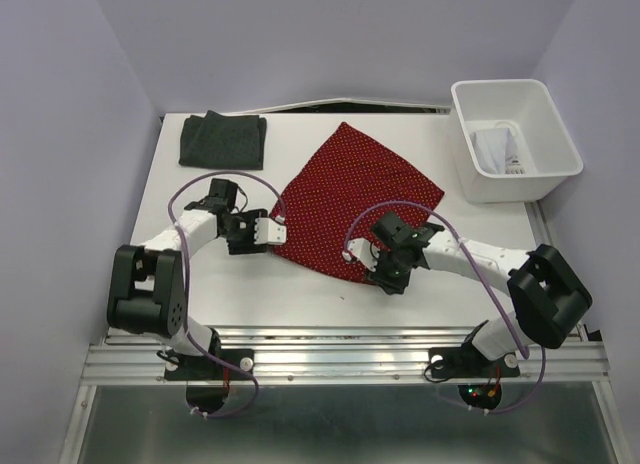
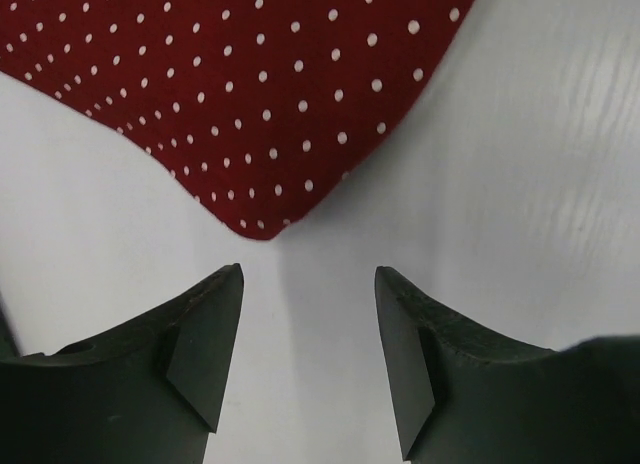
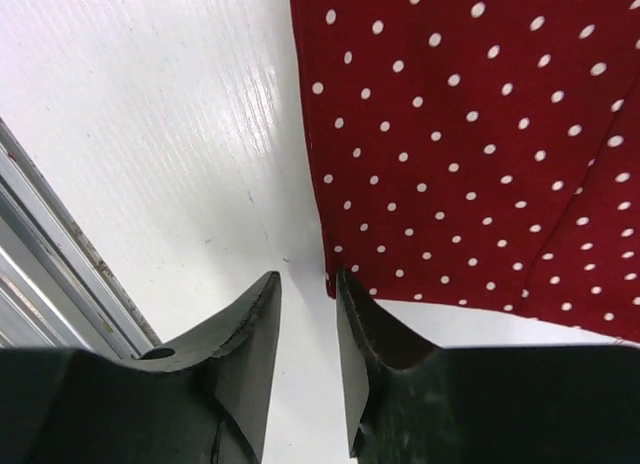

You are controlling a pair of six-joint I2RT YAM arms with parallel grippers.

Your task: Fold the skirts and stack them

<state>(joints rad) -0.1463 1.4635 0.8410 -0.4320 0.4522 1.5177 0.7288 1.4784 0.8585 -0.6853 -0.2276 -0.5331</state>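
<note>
The red skirt's corner is in front of my left gripper's open fingers, so I should move that gripper forward and pinch the corner's tip [image 2: 262,230] before I lift.
The red skirt with tiny white dots [image 1: 350,199] lies spread flat across the middle of the table. My left gripper [image 1: 272,231] sits at its left corner. In the left wrist view the jaws [image 2: 310,275] stand open over bare table, with the skirt's corner [image 2: 262,224] just ahead of them. My right gripper [image 1: 352,252] is at the skirt's near corner. Its jaws [image 3: 308,275] have a narrow gap with nothing between them, and the cloth's corner [image 3: 340,254] lies beside one fingertip. The charcoal skirt [image 1: 222,140] lies folded at the back left. The white skirt [image 1: 497,149] lies in the bin.
A white plastic bin [image 1: 510,187] stands at the table's back right corner. A metal rail [image 1: 340,349] runs along the near edge, and its edge [image 3: 60,274] shows in the right wrist view. Lilac walls close in the left, right and back sides.
</note>
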